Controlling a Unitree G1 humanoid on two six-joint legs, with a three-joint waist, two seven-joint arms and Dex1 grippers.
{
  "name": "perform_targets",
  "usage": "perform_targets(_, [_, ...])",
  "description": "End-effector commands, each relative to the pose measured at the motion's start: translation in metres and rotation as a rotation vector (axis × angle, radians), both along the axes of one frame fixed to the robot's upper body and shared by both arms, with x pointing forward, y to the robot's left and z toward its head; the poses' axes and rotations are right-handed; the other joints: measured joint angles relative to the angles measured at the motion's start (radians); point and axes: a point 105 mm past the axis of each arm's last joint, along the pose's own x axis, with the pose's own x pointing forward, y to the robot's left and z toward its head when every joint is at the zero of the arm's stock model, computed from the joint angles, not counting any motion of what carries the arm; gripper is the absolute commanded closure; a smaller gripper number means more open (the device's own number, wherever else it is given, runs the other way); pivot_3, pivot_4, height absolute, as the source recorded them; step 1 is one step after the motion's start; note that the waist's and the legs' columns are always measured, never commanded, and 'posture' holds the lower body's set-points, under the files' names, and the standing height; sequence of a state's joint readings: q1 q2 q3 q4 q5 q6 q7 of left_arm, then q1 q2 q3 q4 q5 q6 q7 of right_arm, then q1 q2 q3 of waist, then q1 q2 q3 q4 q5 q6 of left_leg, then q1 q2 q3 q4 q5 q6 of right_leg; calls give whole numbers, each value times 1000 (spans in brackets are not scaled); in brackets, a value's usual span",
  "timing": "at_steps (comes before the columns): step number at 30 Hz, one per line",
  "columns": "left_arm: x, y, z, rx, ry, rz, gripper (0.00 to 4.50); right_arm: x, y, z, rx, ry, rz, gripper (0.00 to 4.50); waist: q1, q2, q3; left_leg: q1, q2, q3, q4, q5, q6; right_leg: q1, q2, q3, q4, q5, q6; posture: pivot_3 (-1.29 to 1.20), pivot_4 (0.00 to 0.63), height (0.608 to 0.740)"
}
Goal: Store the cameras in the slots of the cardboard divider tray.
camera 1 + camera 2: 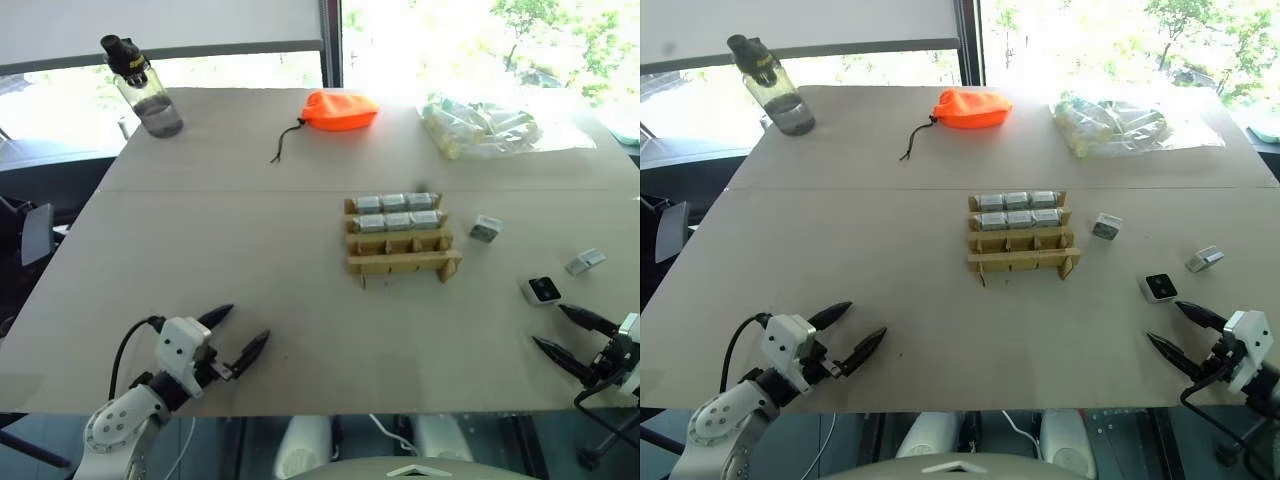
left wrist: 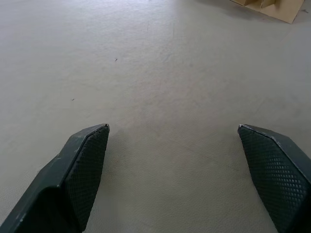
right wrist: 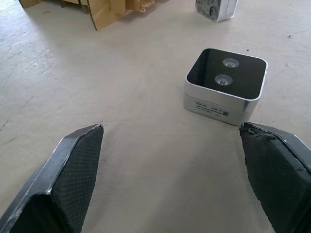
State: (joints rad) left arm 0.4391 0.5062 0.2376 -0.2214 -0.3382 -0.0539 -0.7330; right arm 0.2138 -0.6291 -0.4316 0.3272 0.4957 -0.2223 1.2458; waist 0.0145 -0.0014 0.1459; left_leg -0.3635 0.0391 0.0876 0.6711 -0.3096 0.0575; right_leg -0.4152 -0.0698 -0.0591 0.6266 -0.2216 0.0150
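Note:
My right gripper is set to close next on the middle of the loose silver camera [image 1: 586,261] farthest from the cardboard divider tray, just beyond the dark-faced camera.
The cardboard divider tray [image 1: 400,243] stands mid-table; its two far rows hold several silver-grey cameras [image 1: 396,203], its near rows are bare. Three loose cameras lie to its right: one close beside it [image 1: 485,228], one further right [image 1: 585,262], and a dark-faced one [image 1: 542,290] [image 3: 225,86] nearest the table's front. My right gripper [image 1: 562,329] is open just short of that dark-faced camera, touching nothing. My left gripper [image 1: 236,331] is open near the front left edge, above bare table, with the tray's corner [image 2: 272,6] far ahead of it.
An orange drawstring pouch [image 1: 340,110] and a clear bag of pale items [image 1: 480,127] lie at the back. A drinking bottle [image 1: 145,90] stands at the back left corner. The table's front edge runs just behind both grippers.

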Motion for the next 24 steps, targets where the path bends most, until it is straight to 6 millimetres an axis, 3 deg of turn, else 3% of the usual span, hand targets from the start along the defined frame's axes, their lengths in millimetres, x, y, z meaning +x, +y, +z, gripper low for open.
perform_targets(1, [-1,0,6,15,-29,-6,90,0,-2,5,-14,-30,2,0,0,0,0,0,0,0,0,0,0,0,0,0,0,0,0,0,150,740])
perform_targets(24, [8,1,10,17,-39,-26,90,-2,-11,6,-12,-31,-63,0,0,0,0,0,0,0,0,0,0,0,1,0,0,0,0,0,150,740])
